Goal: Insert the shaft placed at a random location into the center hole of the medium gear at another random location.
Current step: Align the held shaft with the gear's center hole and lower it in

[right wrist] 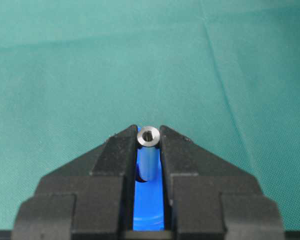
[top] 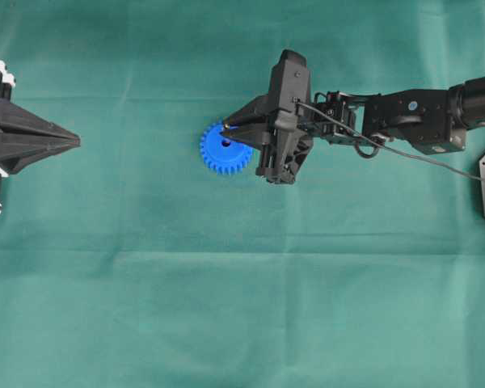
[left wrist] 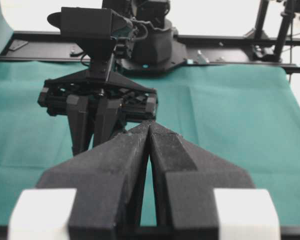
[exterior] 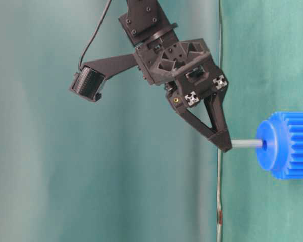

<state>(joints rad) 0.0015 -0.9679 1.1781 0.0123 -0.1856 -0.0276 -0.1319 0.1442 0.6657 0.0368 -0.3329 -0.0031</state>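
Observation:
Next, I let go of the shaft with my right gripper so it is upright in the dark center hole of the blue medium gear (top: pixel 225 142) (right wrist: pixel 142 175).
My right gripper (top: pixel 224 129) is shut on the shaft (right wrist: pixel 149 138), a short silver pin held by its top end between the fingertips. In the table-level view the shaft (exterior: pixel 245 143) runs from the gripper (exterior: pixel 226 146) straight to the raised hub of the blue medium gear (exterior: pixel 289 146), and its far end sits at the center hole (exterior: pixel 264 143). The gear (top: pixel 218 155) lies flat on the green cloth, partly under the gripper. Its blue face (right wrist: pixel 150 205) shows between the fingers. My left gripper (top: pixel 78 141) rests shut and empty at the far left, well apart from the gear.
Green cloth (top: pixel 242 307) covers the whole table. The right arm (top: pixel 412 117) reaches in from the right edge with its cable. In the left wrist view the shut left gripper (left wrist: pixel 149 125) faces the right arm's hand (left wrist: pixel 97 107), with a black frame rail (left wrist: pixel 230 42) behind.

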